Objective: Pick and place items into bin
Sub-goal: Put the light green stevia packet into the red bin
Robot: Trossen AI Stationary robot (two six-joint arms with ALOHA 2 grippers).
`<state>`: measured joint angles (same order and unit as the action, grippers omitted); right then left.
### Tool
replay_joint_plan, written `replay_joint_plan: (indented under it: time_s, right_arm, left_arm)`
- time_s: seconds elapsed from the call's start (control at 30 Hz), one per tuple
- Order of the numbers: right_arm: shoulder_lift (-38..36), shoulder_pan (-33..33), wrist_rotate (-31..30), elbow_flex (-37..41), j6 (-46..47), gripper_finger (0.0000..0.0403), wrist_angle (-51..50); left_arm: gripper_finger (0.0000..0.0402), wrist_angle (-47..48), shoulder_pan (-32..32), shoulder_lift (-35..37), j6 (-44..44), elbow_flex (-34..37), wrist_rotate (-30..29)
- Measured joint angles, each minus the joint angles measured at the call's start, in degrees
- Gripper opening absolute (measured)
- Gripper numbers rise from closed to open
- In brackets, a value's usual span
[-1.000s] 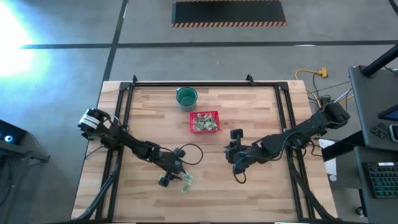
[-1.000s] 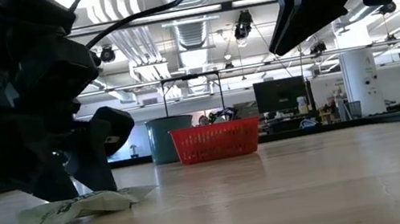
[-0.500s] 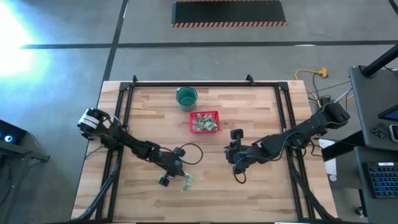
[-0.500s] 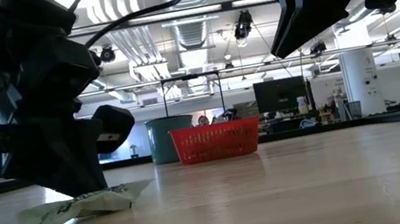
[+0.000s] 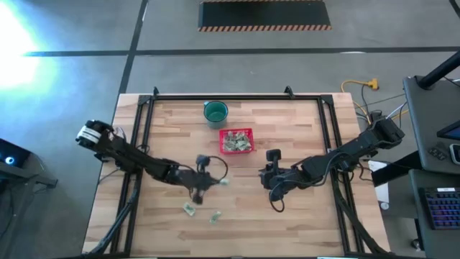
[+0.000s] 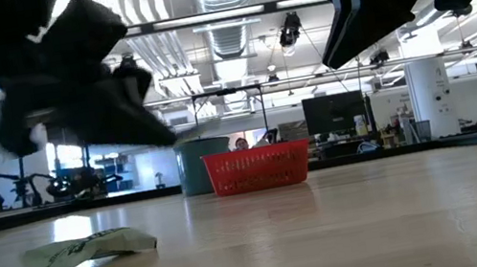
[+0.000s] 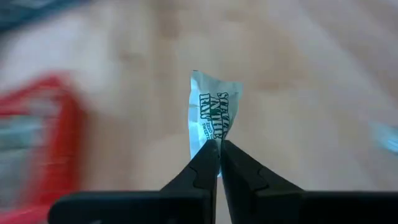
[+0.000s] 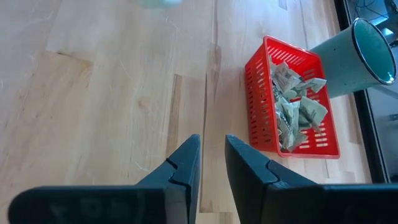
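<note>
Next, the left gripper releases the wrapped item atop the items in the red bin (image 5: 231, 144), toward its near end.
My left gripper (image 7: 215, 146) is shut on one pale green-and-white wrapped item (image 7: 213, 109), held in the air at mid-table (image 5: 224, 181). Two more items lie flat on the wood near the front, one (image 5: 189, 208) left of the other (image 5: 215, 216); the low view shows one item (image 6: 88, 251) close up. The red bin (image 5: 236, 141) stands toward the far side with several items inside (image 8: 292, 112). My right gripper (image 8: 210, 155) hangs nearly shut above the table, right of centre (image 5: 267, 180), with nothing between its fingers. My left gripper pinches one end of the item (image 7: 211, 138) between its two fingertips. The rest of the wrapper sticks out past the fingers, along their line. The item is lifted clear of the table.
A round dark green cup (image 5: 215, 111) stands just beyond the bin, near the far edge. A black frame rail (image 5: 230, 97) runs around the tabletop. Bare wood lies between the two arms and along the front.
My left gripper has shut on one item from the small heap near the front, then risen and swung toward the far edge and the bin, tipping closer to level. The item has come up clear of the table; two others stay on the wood.
</note>
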<state>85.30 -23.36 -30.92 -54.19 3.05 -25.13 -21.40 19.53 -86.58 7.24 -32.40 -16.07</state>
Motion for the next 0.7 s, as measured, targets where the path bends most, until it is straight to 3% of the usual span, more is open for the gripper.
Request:
replay_joint_plan:
  time_s: [0.1, 0.2, 0.5, 0.7]
  right_arm:
    - [0.0, 0.0, 0.0, 0.0, 0.0, 0.0065, 0.0]
    - [0.0, 0.0, 0.0, 0.0, 0.0, 0.0062, 0.0]
    - [0.0, 0.0, 0.0, 0.0, 0.0, 0.0061, 0.1]
    - [0.0, 0.0, 0.0, 0.0, -0.2, 0.0059, 0.1]
  left_arm:
    - [0.0001, -0.6, -1.1, 1.5, 0.7, -0.8, -9.9]
    - [0.0001, -0.6, -3.4, 2.3, 1.5, -1.9, -15.0]
    - [0.0001, -0.7, -14.4, 2.3, 2.2, -4.5, -15.4]
    - [0.0001, -0.7, -18.6, 2.2, 1.4, -5.1, -12.0]
